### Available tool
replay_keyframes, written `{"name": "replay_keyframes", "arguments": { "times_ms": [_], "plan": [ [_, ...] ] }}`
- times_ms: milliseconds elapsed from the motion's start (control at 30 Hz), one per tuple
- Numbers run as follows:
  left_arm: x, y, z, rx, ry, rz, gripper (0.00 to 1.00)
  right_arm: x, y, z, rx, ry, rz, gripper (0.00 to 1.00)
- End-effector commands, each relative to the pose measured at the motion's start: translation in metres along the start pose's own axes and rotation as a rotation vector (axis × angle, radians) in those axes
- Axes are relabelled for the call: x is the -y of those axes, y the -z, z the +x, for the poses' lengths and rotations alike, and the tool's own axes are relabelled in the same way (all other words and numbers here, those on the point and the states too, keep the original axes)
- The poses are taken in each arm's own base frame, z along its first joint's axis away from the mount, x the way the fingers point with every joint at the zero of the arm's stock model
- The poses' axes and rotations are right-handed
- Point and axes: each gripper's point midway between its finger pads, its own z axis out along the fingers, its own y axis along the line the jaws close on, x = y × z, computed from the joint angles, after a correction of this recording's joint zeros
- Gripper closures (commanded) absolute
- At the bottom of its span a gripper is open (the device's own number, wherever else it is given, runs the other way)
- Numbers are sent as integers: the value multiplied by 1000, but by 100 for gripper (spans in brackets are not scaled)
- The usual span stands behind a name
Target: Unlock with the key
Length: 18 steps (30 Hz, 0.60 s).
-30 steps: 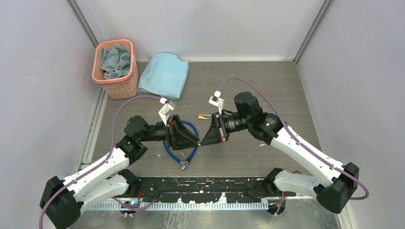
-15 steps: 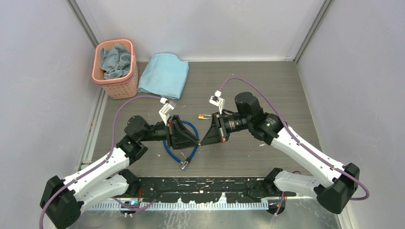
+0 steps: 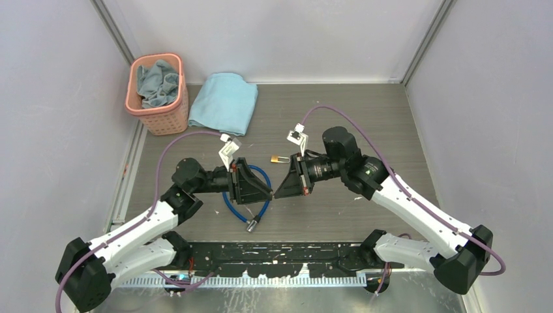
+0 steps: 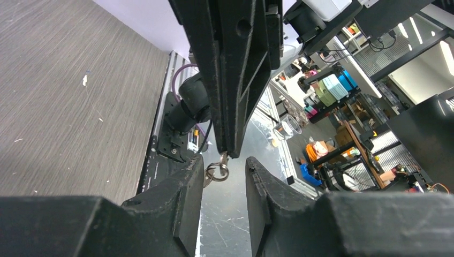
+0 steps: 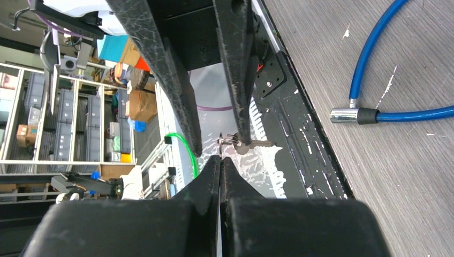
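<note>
My left gripper has the second key hanging behind its finger, so it should shift over and close at the ring (image 4: 217, 172) before my right gripper opens.
My two grippers meet tip to tip above the table's near middle. The right gripper (image 3: 276, 193) (image 5: 220, 158) is shut on the key (image 4: 224, 158), a thin silvery sliver poking from its tips. A small ring (image 4: 218, 171) hangs from the key, and a second key (image 5: 252, 145) dangles off the ring. The left gripper (image 3: 269, 194) (image 4: 225, 160) is open, its fingers (image 5: 239, 80) on either side of the ring, which lies against one of them. The brass padlock (image 3: 278, 158) lies on the table behind the grippers. The blue cable (image 3: 242, 207) (image 5: 375, 53) coils under the left wrist.
The cable's silver end (image 3: 251, 226) (image 5: 342, 115) lies near the front. A pink basket (image 3: 171, 117) holding a cloth stands at the back left, a folded light-blue towel (image 3: 224, 103) beside it. A black mounting rail (image 3: 274, 251) runs along the near edge.
Both wrists have drifted very slightly to the right. The grippers stay tip to tip with the key between them.
</note>
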Motion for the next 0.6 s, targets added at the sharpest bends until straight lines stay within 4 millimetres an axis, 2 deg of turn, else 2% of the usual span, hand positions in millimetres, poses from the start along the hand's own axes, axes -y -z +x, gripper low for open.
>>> {"name": "replay_keyframes", "arguments": {
  "times_ms": [0, 467, 567],
  "plan": [
    [15, 1, -9, 35, -57, 52, 66, -6, 1, -7, 35, 62, -15, 99],
    [13, 1, -5, 28, -42, 51, 76, 5, -2, -10, 52, 53, 27, 99],
    [13, 1, -5, 30, -42, 49, 81, 5, -2, -10, 49, 52, 28, 99]
  ]
}}
